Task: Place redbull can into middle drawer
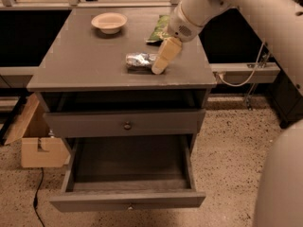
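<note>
Next, the gripper moves to the redbull can's middle (pixel 145 63) and closes there, between the can's two ends.
The redbull can (pixel 139 60) lies on its side on the grey cabinet top (pixel 85 63), silver with blue-grey patches. My gripper (pixel 162 60) reaches down from the upper right and hovers open a little above the can, hiding its right end from view. The middle drawer (pixel 128 198) is pulled wide out below. Its deep tray has nothing in it, and its flat front panel has a tiny knob.
A cream bowl (pixel 109 21) stands at the back left of the top. A green chip bag (pixel 159 30) lies behind my arm. A shut drawer front with a dark round knob (pixel 127 125) sits above the open drawer. A cardboard box (pixel 40 148) stands on the floor at left.
</note>
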Controlling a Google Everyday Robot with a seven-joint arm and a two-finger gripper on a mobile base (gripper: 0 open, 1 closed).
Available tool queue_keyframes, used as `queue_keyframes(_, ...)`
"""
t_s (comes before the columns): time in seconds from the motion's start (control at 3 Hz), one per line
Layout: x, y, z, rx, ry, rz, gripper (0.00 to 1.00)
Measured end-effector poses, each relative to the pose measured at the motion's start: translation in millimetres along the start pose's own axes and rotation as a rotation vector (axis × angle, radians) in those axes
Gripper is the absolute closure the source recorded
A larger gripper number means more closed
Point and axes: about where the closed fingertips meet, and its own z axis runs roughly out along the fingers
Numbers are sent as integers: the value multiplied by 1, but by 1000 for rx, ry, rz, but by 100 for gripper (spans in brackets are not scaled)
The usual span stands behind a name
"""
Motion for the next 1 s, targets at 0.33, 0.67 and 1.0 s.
queue_keyframes(0.33, -10, -9, 37, -22, 3, 10, 0)
queue_keyframes(0.67, -15, -12, 67, -45, 18, 18, 18)
queue_keyframes(1.0, -14, -13, 88, -67, 35, 21, 42)
